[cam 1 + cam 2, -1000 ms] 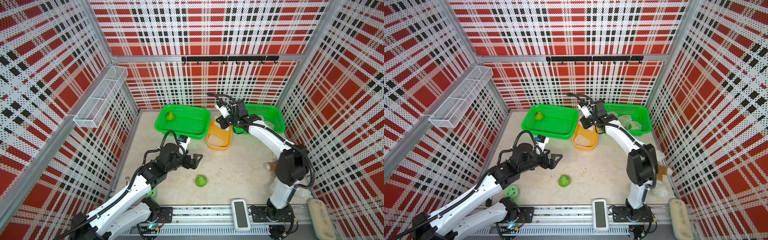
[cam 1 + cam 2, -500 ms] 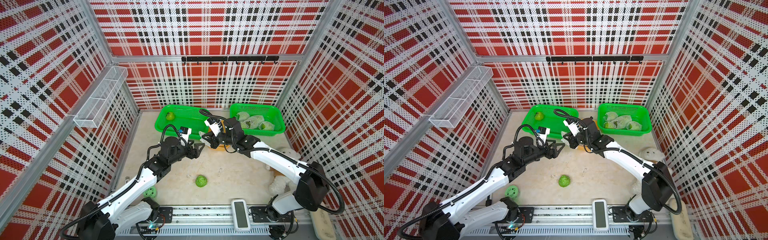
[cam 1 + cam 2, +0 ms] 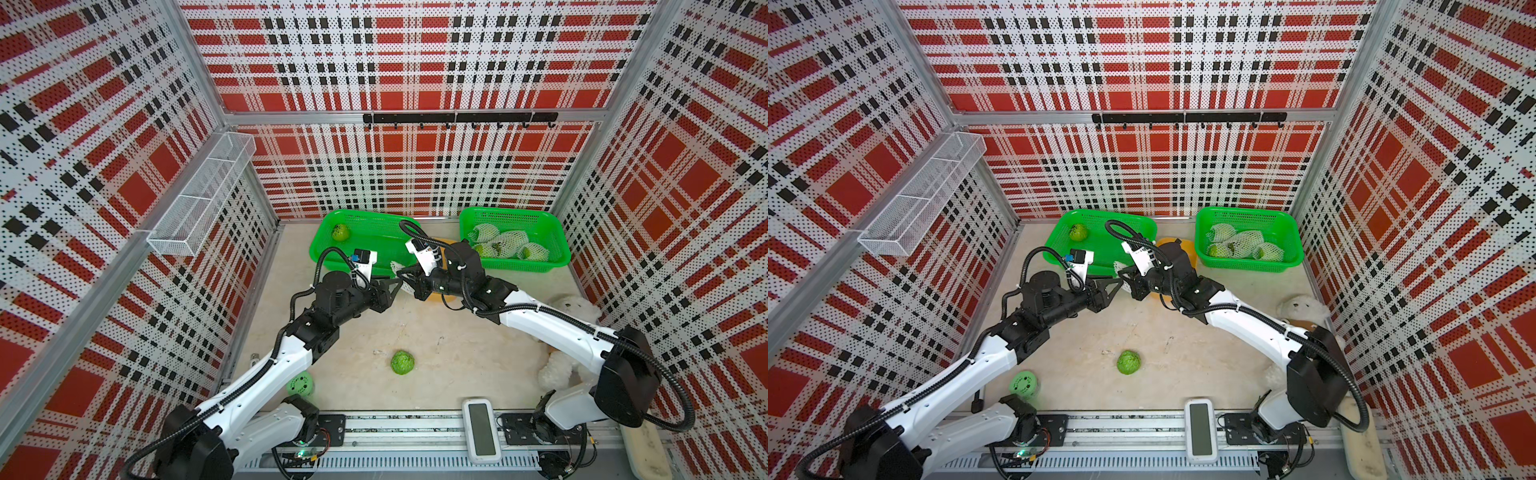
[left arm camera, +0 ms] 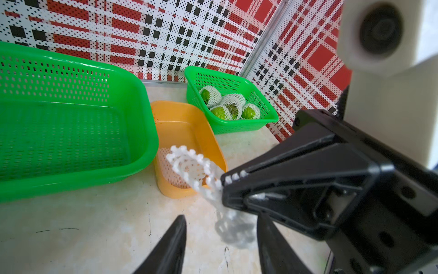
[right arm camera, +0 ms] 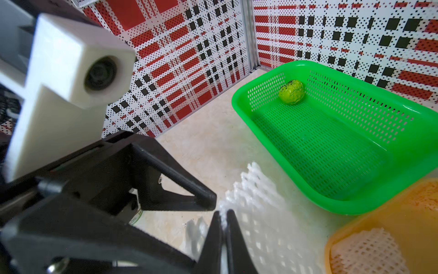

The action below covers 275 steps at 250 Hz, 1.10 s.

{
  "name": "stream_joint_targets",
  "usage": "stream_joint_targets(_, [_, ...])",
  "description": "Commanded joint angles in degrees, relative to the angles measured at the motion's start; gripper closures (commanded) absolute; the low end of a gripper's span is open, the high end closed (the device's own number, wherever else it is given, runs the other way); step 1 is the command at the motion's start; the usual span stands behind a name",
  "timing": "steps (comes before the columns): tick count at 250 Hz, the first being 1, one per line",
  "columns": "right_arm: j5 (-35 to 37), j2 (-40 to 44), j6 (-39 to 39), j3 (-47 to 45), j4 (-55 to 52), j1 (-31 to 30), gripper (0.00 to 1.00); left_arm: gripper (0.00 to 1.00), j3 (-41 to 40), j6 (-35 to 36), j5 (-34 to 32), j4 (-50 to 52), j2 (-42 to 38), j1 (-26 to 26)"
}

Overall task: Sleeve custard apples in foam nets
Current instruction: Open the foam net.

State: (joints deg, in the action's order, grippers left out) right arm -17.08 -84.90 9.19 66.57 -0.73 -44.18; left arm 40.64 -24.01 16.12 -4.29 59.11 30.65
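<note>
My left gripper will take the net's lower end (image 4: 234,229) and offer its edge to my right gripper, as my right gripper is pinching the foam net at the middle of its length.
My right gripper (image 5: 223,212) is shut on a white foam net (image 4: 189,163), holding it up in front of the orange basket (image 4: 184,118). The net (image 3: 397,266) hangs between the two arms. My left gripper (image 4: 221,215) meets it tip to tip; its jaws stand apart around the net's lower end, open. One bare custard apple (image 3: 402,362) lies on the table near the front. Another (image 5: 291,92) sits in the left green basket (image 3: 365,226). Several netted custard apples (image 3: 505,245) fill the right green basket (image 3: 552,241).
More foam nets (image 5: 365,251) lie in the orange basket. A small jar with a green lid with holes (image 3: 300,384) sits by the left arm's base. A white plush bear (image 3: 569,307) lies at the right wall. A wire shelf (image 3: 199,195) hangs on the left wall.
The right gripper has come from the orange basket toward the middle with a net. The left gripper has moved up to meet it, and its jaws have narrowed around the net.
</note>
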Motion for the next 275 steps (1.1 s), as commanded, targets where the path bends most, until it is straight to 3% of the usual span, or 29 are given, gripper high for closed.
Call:
stream_joint_targets(1, [0.18, 1.68, 0.56, 0.69, 3.64, -0.23, 0.92, 0.48, -1.09, -0.27, 0.97, -1.51, -1.38, -0.58])
stream_joint_targets(78, [-1.72, 2.11, 1.64, 1.02, 3.94, -0.3, 0.91, 0.8, -1.02, 0.34, 2.54, -3.05, -1.18, -1.12])
stream_joint_targets(98, [-1.69, 2.69, 1.73, 0.78, 3.9, -0.37, 0.88, 0.83, -0.83, 1.32, 4.34, -3.35, -1.41, -1.29])
stream_joint_targets(112, [-1.8, 3.36, 1.63, 0.75, 3.61, -0.24, 0.83, 0.86, -0.99, 2.7, 7.35, -3.6, -1.81, -1.34])
stream_joint_targets(135, [-3.16, 4.1, 1.23, 1.2, 1.58, 0.62, 0.69, 1.0, -0.9, 4.32, 10.32, -3.57, -2.71, -1.49])
stream_joint_targets(161, [-12.48, 6.3, 3.15, 0.32, 1.48, 5.04, 0.5, 1.0, 0.48, 6.51, 15.05, -1.4, -3.1, -1.84])
stream_joint_targets(192, [-33.38, 9.48, 7.08, -2.38, 4.32, 15.3, 0.3, 1.0, 4.53, 11.79, 24.54, 4.44, -2.14, -1.62])
stream_joint_targets(225, [-50.98, 9.85, 1.94, 1.77, -5.82, 20.92, 0.27, 1.0, 13.0, 24.47, 27.28, 21.77, 0.13, 2.13])
stream_joint_targets(275, [-57.29, 10.34, -17.99, 7.56, -32.8, 21.2, 0.25, 1.0, 22.36, 42.41, 26.28, 43.07, 1.88, 8.79])
